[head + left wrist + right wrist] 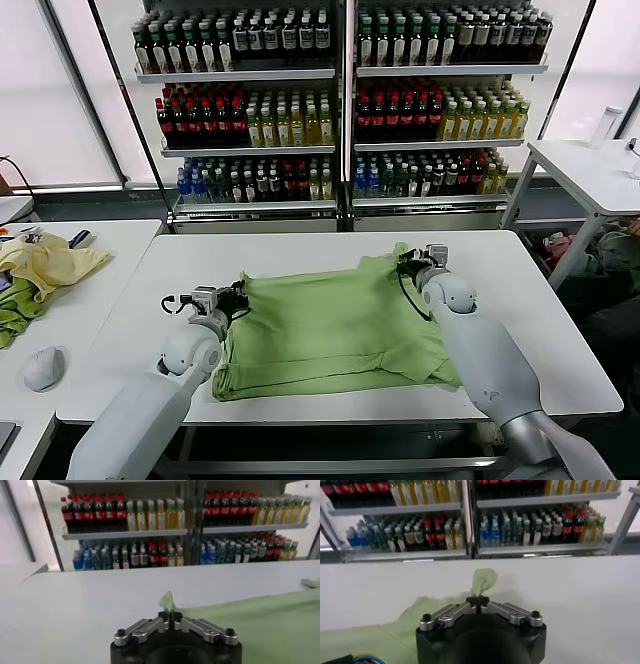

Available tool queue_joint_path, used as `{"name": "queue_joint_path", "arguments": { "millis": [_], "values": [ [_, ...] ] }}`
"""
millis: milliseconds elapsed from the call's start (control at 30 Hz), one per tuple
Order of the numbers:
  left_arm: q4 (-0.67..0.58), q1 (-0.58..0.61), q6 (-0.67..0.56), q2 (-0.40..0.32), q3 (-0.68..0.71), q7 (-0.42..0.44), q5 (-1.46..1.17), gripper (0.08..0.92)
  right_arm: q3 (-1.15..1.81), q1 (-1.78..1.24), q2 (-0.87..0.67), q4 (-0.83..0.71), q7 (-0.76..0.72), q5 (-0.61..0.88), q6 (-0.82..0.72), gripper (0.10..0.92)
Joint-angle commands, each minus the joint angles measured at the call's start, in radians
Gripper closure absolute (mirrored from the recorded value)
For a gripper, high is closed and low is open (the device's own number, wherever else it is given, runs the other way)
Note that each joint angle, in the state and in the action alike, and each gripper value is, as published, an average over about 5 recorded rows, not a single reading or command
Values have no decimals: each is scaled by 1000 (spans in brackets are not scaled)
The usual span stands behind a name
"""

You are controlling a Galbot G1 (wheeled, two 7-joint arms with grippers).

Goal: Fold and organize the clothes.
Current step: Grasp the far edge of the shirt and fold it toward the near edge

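Next, my left gripper releases the shirt's far corner on the shirt's side edge [234, 332], just beyond its near folded strip.
The light green shirt [330, 325] lies spread on the white table [540, 330], partly folded, its graphic hidden. My left gripper [238, 293] is shut on the shirt's far left corner; a tuft of green cloth [167, 600] sticks up between its closed fingers, with the gripper [170, 615] low over the table. My right gripper [408, 262] is shut on the far right corner; a bunched green tip [483, 579] rises from the gripper [477, 600], and the shirt [380, 635] trails behind it.
A shelf rack of bottled drinks [340, 100] stands behind the table. A side table at the left holds a pale yellow garment [50, 262], a darker green cloth [15, 310] and a mouse [42, 367]. Another white table [590, 170] is at the far right.
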Motion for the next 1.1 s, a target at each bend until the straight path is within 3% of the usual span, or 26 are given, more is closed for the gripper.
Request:
{"name": "queue_joint_path", "arguments": {
  "millis": [33, 300, 533, 1100],
  "values": [
    [-250, 150, 1, 67, -61, 2, -34, 902, 65, -180, -101, 342, 15, 49, -4, 910],
    [-375, 272, 20, 101, -87, 5, -33, 902, 131, -349, -186, 574, 28, 62, -17, 910],
    [-406, 339, 33, 121, -104, 8, -17, 902, 224, -542, -224, 706, 31, 57, -16, 910],
    [-377, 392, 91, 133, -102, 26, 112, 902, 252, -662, -185, 684, 56, 25, -16, 910]
  ]
}}
